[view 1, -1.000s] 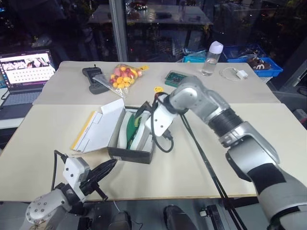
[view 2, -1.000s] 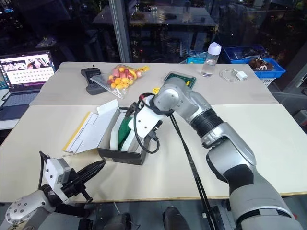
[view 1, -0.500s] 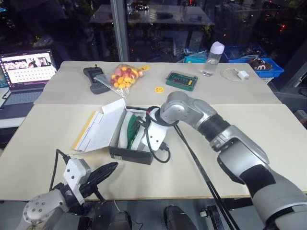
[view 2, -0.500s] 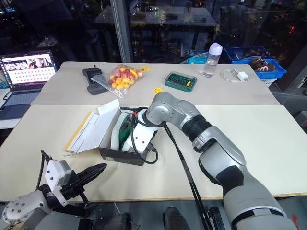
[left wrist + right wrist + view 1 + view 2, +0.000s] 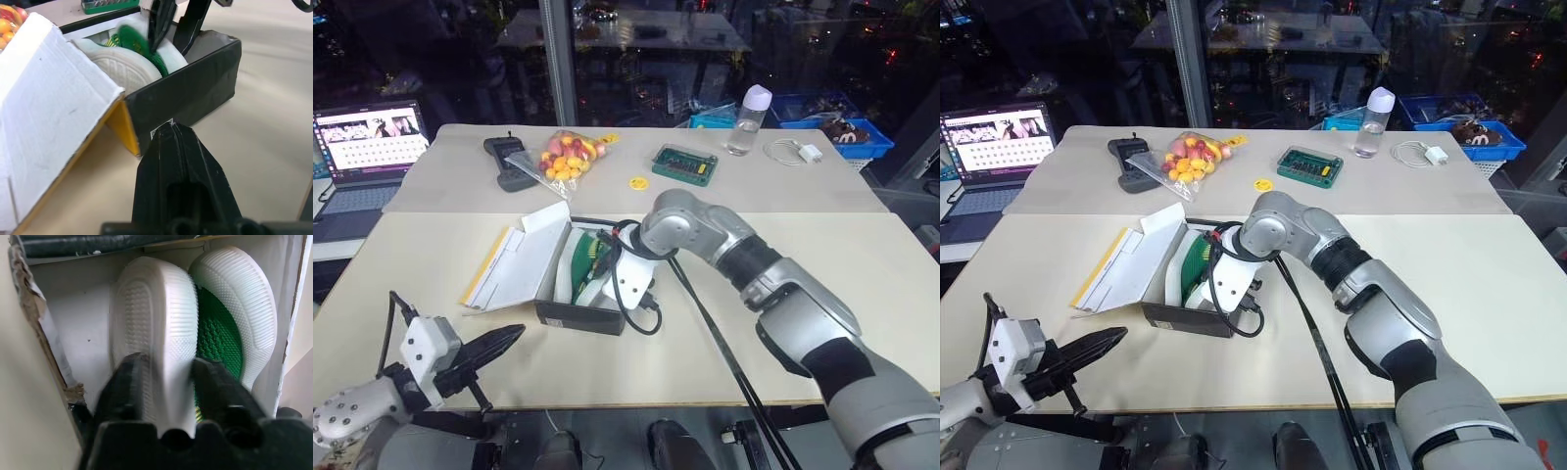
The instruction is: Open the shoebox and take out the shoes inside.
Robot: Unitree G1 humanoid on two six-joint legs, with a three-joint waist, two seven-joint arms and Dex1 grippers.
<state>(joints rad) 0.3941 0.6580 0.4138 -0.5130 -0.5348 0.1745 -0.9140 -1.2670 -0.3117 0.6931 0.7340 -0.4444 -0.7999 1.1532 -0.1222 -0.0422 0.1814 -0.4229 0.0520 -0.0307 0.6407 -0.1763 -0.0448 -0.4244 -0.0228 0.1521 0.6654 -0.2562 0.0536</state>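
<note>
Next, my right gripper lets go of the green shoe beside the shoebox, on the near table, straight back toward me from the bottle (image 5: 738, 254).
The shoebox (image 5: 578, 315) stands open in the middle of the near table, black-sided, its white-lined lid (image 5: 519, 259) folded back to the left. Two green shoes (image 5: 582, 262) with white soles lie side by side inside it. My right gripper (image 5: 604, 255) reaches down into the box. In the right wrist view its fingers (image 5: 132, 369) press both flanks of one shoe's white sole (image 5: 156, 328), the other shoe (image 5: 230, 308) beside it. My left gripper (image 5: 499, 339) is shut and empty, hovering near the table's front edge, pointing at the box's black corner (image 5: 195, 83).
A laptop (image 5: 367, 147) stands at the far left. On the far table lie a black device (image 5: 504, 162), a clear bag of coloured balls (image 5: 563, 157), a green case (image 5: 683, 164), a bottle (image 5: 747, 119) and a white cable (image 5: 793, 150). Blue bins (image 5: 842, 132) sit behind.
My right gripper sank into the box and its fingers closed on a shoe's sole. My left gripper drew away to the left, toward the table's front corner.
</note>
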